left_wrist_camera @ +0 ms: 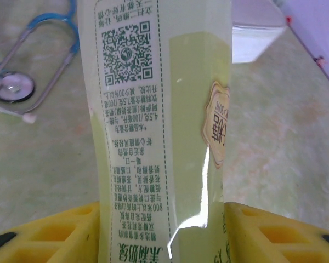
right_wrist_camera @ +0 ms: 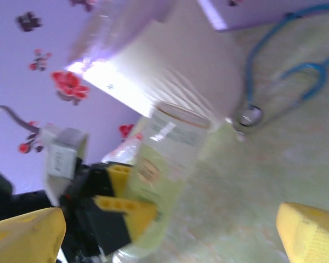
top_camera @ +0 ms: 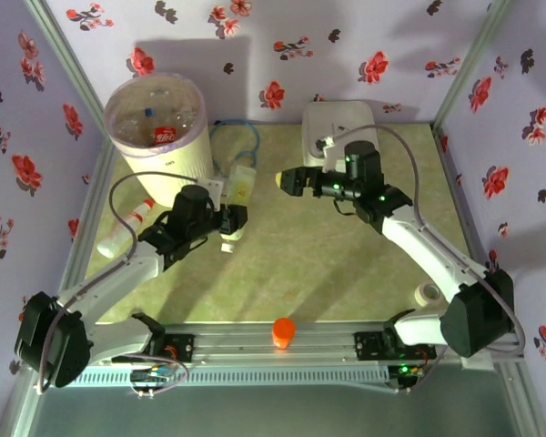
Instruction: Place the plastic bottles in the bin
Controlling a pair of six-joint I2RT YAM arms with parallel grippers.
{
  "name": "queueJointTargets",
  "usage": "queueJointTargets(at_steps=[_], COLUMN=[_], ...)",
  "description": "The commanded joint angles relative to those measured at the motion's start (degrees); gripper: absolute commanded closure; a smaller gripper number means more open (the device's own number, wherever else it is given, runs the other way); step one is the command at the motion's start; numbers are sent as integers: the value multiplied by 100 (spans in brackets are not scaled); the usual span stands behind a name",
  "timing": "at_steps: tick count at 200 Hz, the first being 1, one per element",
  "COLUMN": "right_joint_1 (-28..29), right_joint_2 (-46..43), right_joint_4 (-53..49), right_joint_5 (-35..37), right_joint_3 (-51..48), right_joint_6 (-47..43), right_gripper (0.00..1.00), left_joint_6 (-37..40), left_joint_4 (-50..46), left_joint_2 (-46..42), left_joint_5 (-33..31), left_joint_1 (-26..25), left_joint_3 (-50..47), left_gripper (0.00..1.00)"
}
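Note:
I have the bottle in my left gripper near its cap, so I need to hold it with my right gripper while my left gripper takes it nearer the bottle's base [top_camera: 242, 181].
A clear bottle with a yellowish-green label [top_camera: 241, 187] is held off the table beside the bin, and my left gripper [top_camera: 229, 218] is shut on it. In the left wrist view the bottle [left_wrist_camera: 164, 137] fills the gap between the yellow fingers [left_wrist_camera: 49, 235] of that gripper [left_wrist_camera: 164, 235]. The cream bin [top_camera: 177, 155] with its lilac liner stands at the back left and holds several bottles [top_camera: 166, 135]. Another bottle with a red cap [top_camera: 126, 229] lies left of the left arm. My right gripper [top_camera: 287, 182] hangs open just right of the held bottle [right_wrist_camera: 164, 170], facing the bin [right_wrist_camera: 170, 71].
A blue stethoscope [top_camera: 239, 138] lies on the mat between the bin and the white lidded box [top_camera: 341, 123]. An orange knob [top_camera: 283, 332] stands on the front rail. A roll of tape [top_camera: 428, 293] sits at the right edge. Floral walls close in both sides.

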Motion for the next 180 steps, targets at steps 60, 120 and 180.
queueJointTargets(at_steps=[60, 120, 180], right_joint_1=[414, 381, 398], right_joint_2=[687, -62, 472], right_joint_4=[579, 1707, 3032], right_joint_5=[54, -531, -1815], right_joint_3=[365, -1332, -1340], right_joint_6=[88, -440, 10], right_gripper=[1, 2, 13], left_joint_6=[-29, -1728, -2453], left_joint_4=[2583, 3585, 4733], left_joint_2=[59, 385, 625], left_joint_5=[-91, -90, 787], left_joint_1=[-73, -64, -128], left_joint_3=[-595, -421, -430], left_gripper=[51, 52, 51])
